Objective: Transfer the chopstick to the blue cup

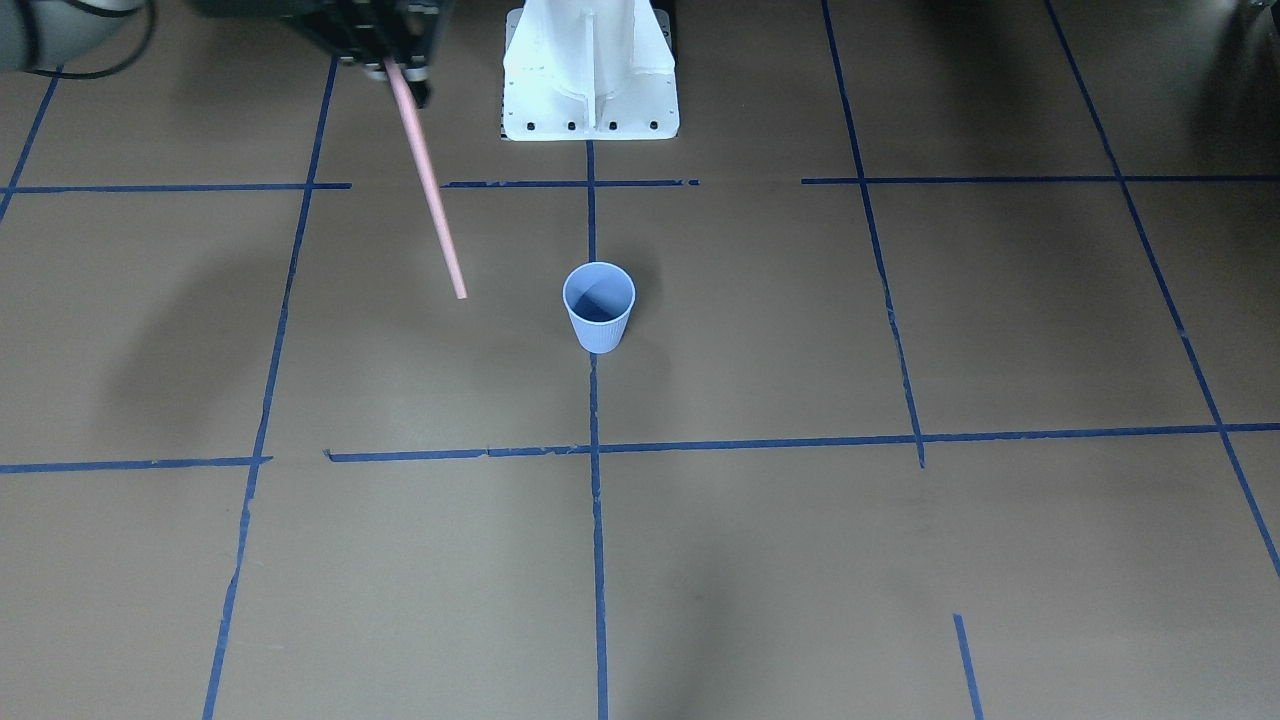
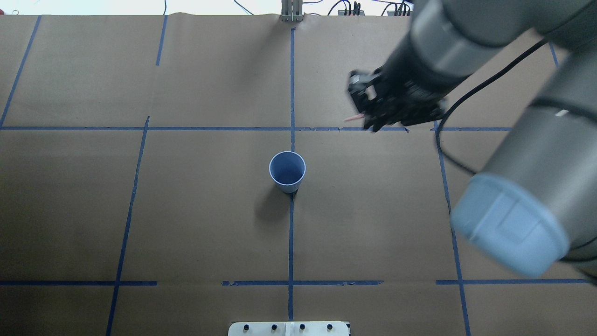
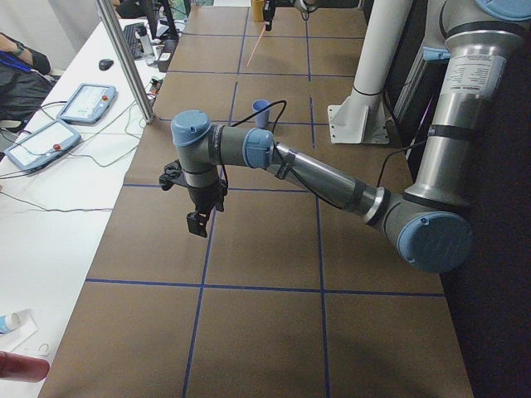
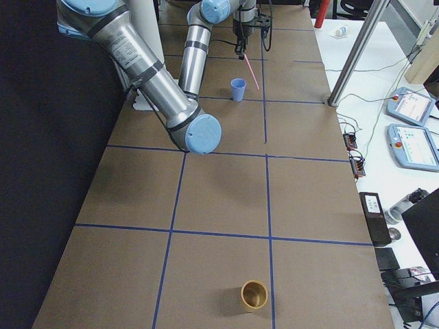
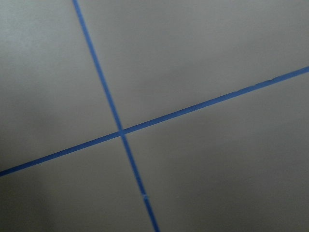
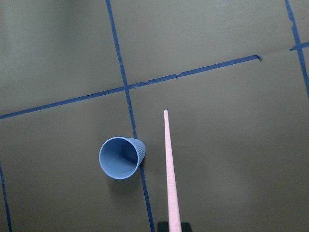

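Next, I let go of the pink chopstick with my right gripper inside the blue cup [image 1: 602,317] [image 6: 133,152], so it leans on the rim facing the white robot base.
The blue cup [image 1: 599,305] stands upright and empty at the table's middle, on a blue tape line; it also shows in the overhead view [image 2: 287,171] and the right wrist view [image 6: 120,157]. My right gripper [image 1: 405,78] is shut on the top end of the pink chopstick [image 1: 428,190], which hangs slanted in the air. Its lower tip is beside the cup, apart from it and outside the rim. In the right wrist view the chopstick [image 6: 170,174] points past the cup's right side. My left gripper [image 3: 197,222] hangs over bare table far from the cup; it is open.
The white robot base [image 1: 590,70] stands behind the cup. A brown cup [image 4: 254,295] sits near the table's right end. A metal post [image 3: 124,58] and operator desks with pendants [image 3: 50,141] border the far side. Blue tape lines cross the brown table.
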### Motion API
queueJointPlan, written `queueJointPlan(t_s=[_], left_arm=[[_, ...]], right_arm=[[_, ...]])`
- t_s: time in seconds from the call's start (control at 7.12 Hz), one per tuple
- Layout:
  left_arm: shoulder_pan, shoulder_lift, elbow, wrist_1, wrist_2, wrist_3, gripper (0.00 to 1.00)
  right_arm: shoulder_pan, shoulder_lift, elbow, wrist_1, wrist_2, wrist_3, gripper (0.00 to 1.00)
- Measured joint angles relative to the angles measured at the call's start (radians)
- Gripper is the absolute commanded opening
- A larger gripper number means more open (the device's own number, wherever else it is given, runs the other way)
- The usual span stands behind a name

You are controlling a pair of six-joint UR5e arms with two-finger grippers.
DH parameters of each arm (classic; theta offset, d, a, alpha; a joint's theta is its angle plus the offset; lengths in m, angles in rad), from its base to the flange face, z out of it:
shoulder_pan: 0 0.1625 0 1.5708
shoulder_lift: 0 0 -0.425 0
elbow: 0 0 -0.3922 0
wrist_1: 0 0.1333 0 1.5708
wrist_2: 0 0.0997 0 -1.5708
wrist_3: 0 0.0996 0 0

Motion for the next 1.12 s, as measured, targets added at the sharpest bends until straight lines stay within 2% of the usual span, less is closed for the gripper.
queueJointPlan(t_s=[0.14,0.42,0.56,1.12], left_arm=[[-0.004,0.001,0.008,0.0,0.0,0.008,1.0],[-0.006,0.002,0.018,0.0,-0.001,0.013,1.0],[-0.006,0.002,0.022,0.0,-0.001,0.013,1.0],[-0.006,0.001,0.028,0.0,-0.001,0.012,1.0]], right_arm=[[-0.084,0.042,-0.053,0.021,-0.073,0.036,0.02],[-0.171,0.113,-0.196,0.103,-0.14,0.08,0.02],[-0.194,0.131,-0.239,0.123,-0.147,0.091,0.02],[-0.237,0.128,-0.31,0.135,-0.155,0.097,0.06]])
